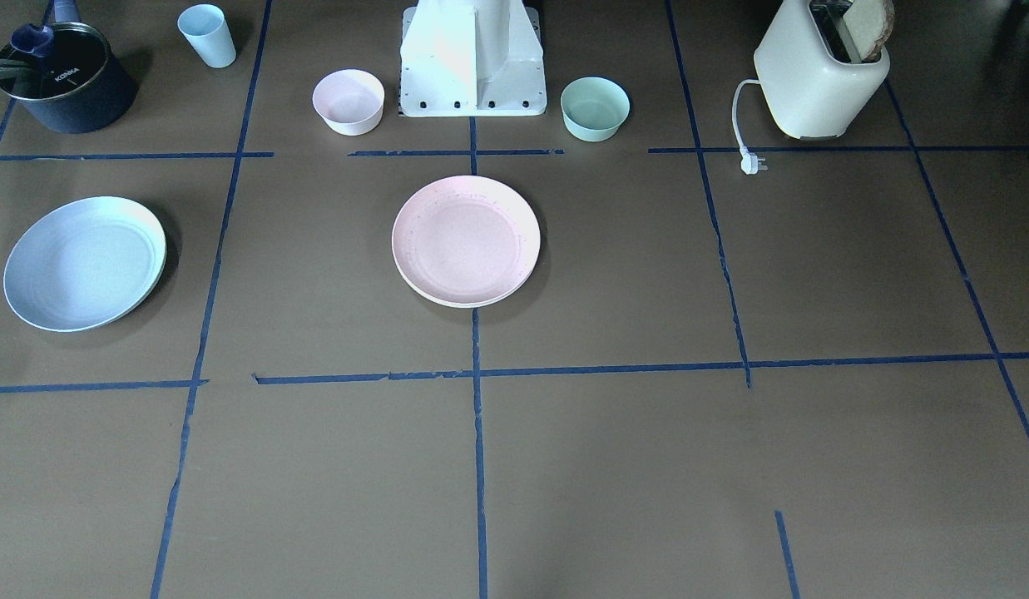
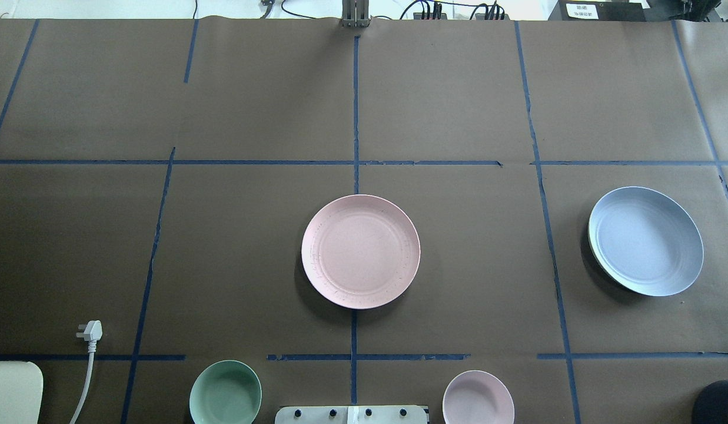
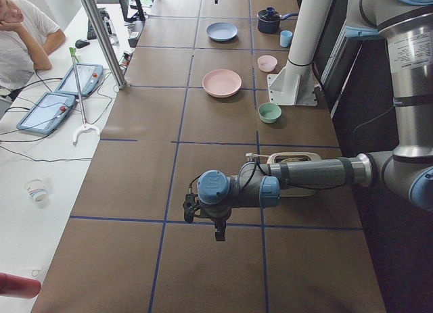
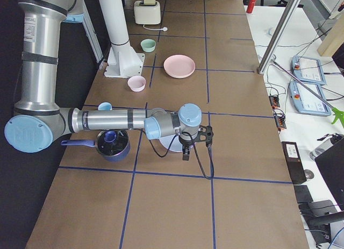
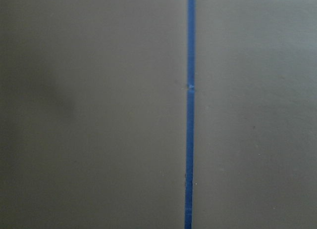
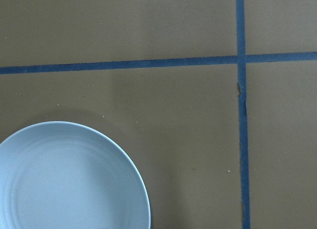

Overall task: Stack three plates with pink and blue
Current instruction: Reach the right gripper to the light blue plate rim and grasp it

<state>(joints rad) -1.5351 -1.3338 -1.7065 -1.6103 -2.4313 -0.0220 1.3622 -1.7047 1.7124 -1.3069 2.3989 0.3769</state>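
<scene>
The right gripper should next move to the pale blue plate's outer rim (image 1: pixel 8 261) (image 6: pixel 149 219), farthest from the pale pink plate, and close there.
The pale pink plate (image 1: pixel 466 240) lies at the table's middle, also in the overhead view (image 2: pixel 361 251). The pale blue plate (image 1: pixel 83 262) lies toward my right side (image 2: pixel 646 240), with a pale cream-green rim (image 1: pixel 160 259) under its edge. No separate cream plate shows. The right wrist view has the blue plate (image 6: pixel 64 179) at lower left. My right gripper (image 4: pixel 185 154) hangs above the table beside the blue plate. My left gripper (image 3: pixel 218 232) hangs over bare table, far from the plates. Neither gripper's fingers show in a wrist view, but both are open.
Near the robot base (image 1: pixel 472 66) stand a small pink bowl (image 1: pixel 348 101) and a mint-green bowl (image 1: pixel 595 108). A toaster (image 1: pixel 822 75) with its plug (image 1: pixel 752 162) is on my left side. A dark pot (image 1: pixel 61 79) and a blue cup (image 1: pixel 207 35) are on my right.
</scene>
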